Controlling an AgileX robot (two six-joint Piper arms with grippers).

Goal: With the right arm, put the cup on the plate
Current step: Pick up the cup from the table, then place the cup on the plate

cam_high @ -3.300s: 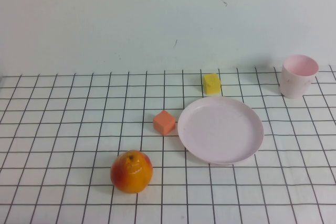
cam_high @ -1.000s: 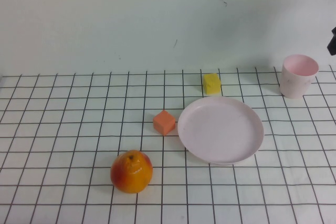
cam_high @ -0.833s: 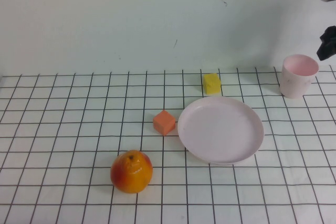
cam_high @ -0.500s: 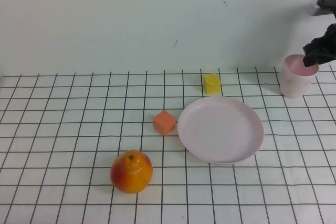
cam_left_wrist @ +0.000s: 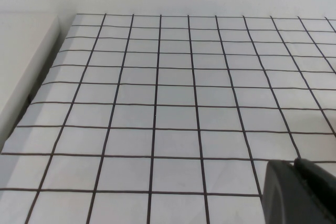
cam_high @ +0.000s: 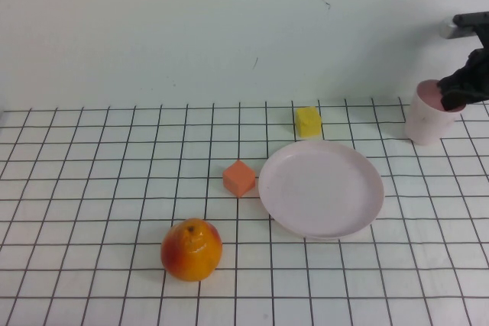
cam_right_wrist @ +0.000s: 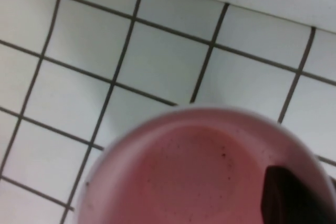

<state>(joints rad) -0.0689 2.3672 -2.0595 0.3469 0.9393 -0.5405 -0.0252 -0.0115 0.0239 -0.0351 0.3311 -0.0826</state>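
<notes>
The pale pink cup will stand upright on the middle of the wide pink plate (cam_high: 322, 196) when I let go of it there with my right gripper.
The pale pink cup (cam_high: 425, 121) stands at the far right of the grid cloth, apart from the wide pink plate (cam_high: 321, 188), which lies empty to its near left. My right gripper (cam_high: 463, 88) hangs at the cup's right rim, partly over its mouth. In the right wrist view the cup's pinker inside (cam_right_wrist: 194, 177) fills the lower part, with a dark part of the right gripper (cam_right_wrist: 295, 198) just inside the rim. My left gripper (cam_left_wrist: 300, 192) is shut and empty over bare grid cloth; it does not show in the high view.
A yellow block (cam_high: 308, 121) sits just behind the plate. An orange cube (cam_high: 239, 178) lies to the plate's left. An orange-red fruit (cam_high: 191, 249) sits near the front. A pale wall runs close behind the cup.
My right gripper has come in from the upper right and moved down and left onto the cup's right rim. The cup has tipped slightly, but the plate and other items have not moved.
</notes>
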